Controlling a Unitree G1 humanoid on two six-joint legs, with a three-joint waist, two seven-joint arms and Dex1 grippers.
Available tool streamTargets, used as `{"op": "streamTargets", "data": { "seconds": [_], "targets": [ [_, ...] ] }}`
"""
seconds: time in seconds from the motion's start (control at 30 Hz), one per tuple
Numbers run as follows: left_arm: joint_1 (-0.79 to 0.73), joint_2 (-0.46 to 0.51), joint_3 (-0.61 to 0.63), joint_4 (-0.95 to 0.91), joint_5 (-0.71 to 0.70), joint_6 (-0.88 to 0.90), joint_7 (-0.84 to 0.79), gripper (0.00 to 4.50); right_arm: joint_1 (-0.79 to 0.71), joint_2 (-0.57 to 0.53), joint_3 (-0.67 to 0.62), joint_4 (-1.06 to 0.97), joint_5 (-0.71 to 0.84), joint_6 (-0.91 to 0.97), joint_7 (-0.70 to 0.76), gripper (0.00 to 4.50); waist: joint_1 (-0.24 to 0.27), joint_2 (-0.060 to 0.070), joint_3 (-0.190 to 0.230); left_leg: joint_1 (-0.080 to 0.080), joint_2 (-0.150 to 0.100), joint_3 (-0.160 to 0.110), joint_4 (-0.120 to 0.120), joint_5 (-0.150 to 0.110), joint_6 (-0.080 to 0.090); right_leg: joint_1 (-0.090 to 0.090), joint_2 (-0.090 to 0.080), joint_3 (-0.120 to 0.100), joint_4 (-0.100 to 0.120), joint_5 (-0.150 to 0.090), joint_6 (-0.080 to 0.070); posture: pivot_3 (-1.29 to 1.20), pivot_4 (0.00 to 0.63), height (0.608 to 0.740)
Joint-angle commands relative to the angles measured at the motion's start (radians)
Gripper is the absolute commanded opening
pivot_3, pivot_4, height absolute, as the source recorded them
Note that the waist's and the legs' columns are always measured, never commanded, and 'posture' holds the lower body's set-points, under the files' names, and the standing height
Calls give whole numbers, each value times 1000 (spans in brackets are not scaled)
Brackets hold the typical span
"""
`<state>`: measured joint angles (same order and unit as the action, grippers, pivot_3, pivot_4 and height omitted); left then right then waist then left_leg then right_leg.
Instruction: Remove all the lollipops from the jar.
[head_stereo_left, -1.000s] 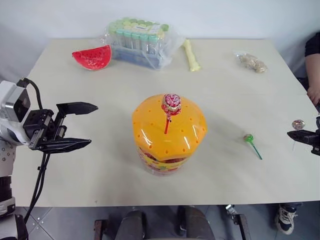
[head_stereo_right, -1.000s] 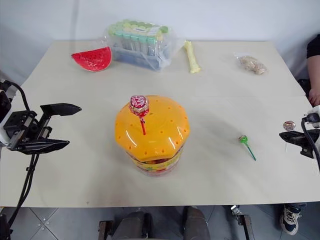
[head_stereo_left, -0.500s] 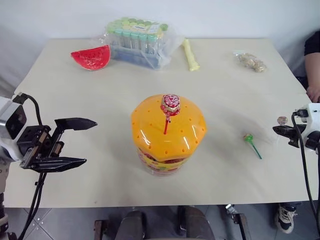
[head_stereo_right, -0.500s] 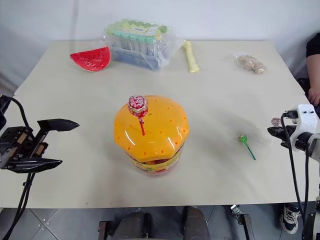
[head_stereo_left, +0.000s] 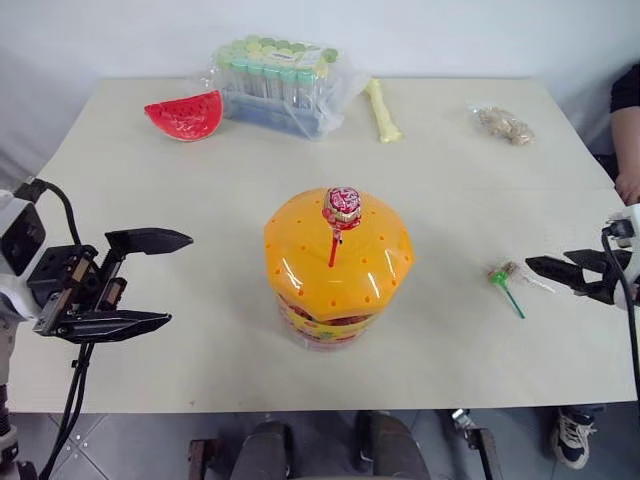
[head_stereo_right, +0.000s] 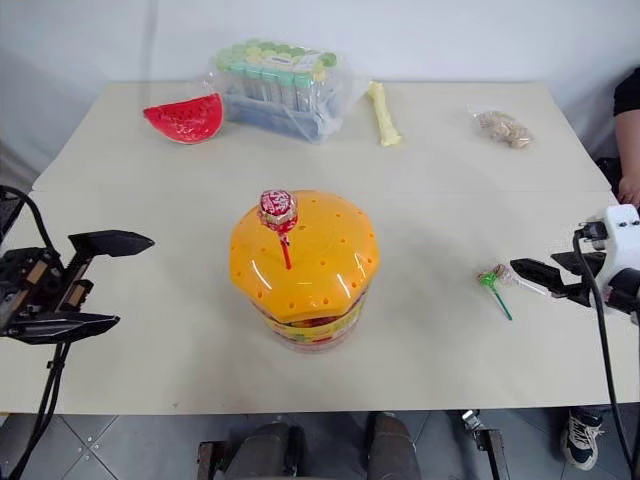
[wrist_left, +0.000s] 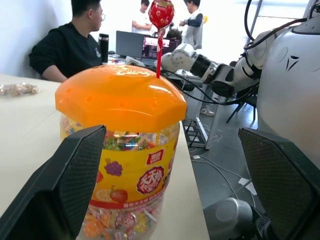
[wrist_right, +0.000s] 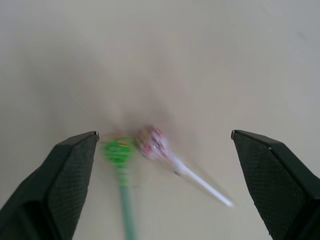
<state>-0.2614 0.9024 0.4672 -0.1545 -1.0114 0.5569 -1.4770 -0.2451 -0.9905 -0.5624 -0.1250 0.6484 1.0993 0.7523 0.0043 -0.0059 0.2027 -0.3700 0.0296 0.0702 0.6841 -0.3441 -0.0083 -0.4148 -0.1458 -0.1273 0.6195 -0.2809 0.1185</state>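
The lollipop stands upright in the jar's lid, and my right gripper needs to go to it next and close on the lollipop's red stick (head_stereo_left: 337, 235), just below its head.
The jar (head_stereo_left: 338, 268), with its orange dotted lid and clear body full of sweets, stands at the middle of the table. One lollipop (head_stereo_left: 343, 205) on a red stick sticks upright out of the lid. Two more lie on the table to the jar's right: a green-stick lollipop (head_stereo_left: 498, 276) and, touching it, a pink-and-white lollipop (wrist_right: 151, 142) on a white stick. My right gripper (head_stereo_left: 548, 275) is open just right of that pair, its fingers either side of them and holding nothing. My left gripper (head_stereo_left: 180, 278) hangs open and empty left of the jar (wrist_left: 120, 130).
At the table's back lie a red watermelon-slice toy (head_stereo_left: 185, 113), a clear box of green-capped tubes (head_stereo_left: 280, 80), a pale yellow stick toy (head_stereo_left: 382, 110) and a small snack bag (head_stereo_left: 503, 123). A person's arm (head_stereo_left: 628, 140) shows at the right edge.
My right gripper has swung left over the table, opened and let go of the white-stick lollipop, which now lies beside the green one. The left gripper has hardly moved.
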Motion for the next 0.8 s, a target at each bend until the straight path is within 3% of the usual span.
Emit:
{"op": "streamTargets", "data": {
  "seconds": [0.03, 0.2, 0.4, 0.63, 0.8],
  "targets": [
    [-50, -8, -28, 41, 23, -31, -27, 4500, -31, -26, -133, -210, 192, 103, 41, 4462, -2, 0, 0, 0, 0, 0, 0, 0, 0, 0, 0, 0, 0, 0, 0, 0, 150, 740],
    [-136, -20, -92, 118, 57, -54, -68, 4500, -126, -47, -146, -389, 411, 157, 24, 4462, -3, 0, 0, 0, 0, -1, 0, 0, 0, 0, 1, 0, 0, 0, 0, 0, 150, 740],
    [-220, -24, -145, 199, 90, -81, -109, 4500, -236, -101, -8, -524, 580, 88, 60, 4462, -3, -1, 0, 0, 0, -1, 0, 0, 0, 0, 1, 0, -1, 0, 0, 0, 150, 740],
    [-257, -16, -163, 228, 102, -98, -120, 4500, -437, -50, 221, -547, 657, -24, 46, 4462, -5, -2, 0, 0, 0, -1, 0, 0, 0, 0, 0, 0, -1, 1, 0, 0, 150, 740],
    [-258, -10, -158, 224, 101, -101, -116, 4500, -541, -17, 350, -537, 600, -97, 103, 4462, -5, -2, 0, -1, 0, -1, 0, 0, 0, 0, 0, 0, -2, 1, 0, 0, 150, 740]
  ]
}}
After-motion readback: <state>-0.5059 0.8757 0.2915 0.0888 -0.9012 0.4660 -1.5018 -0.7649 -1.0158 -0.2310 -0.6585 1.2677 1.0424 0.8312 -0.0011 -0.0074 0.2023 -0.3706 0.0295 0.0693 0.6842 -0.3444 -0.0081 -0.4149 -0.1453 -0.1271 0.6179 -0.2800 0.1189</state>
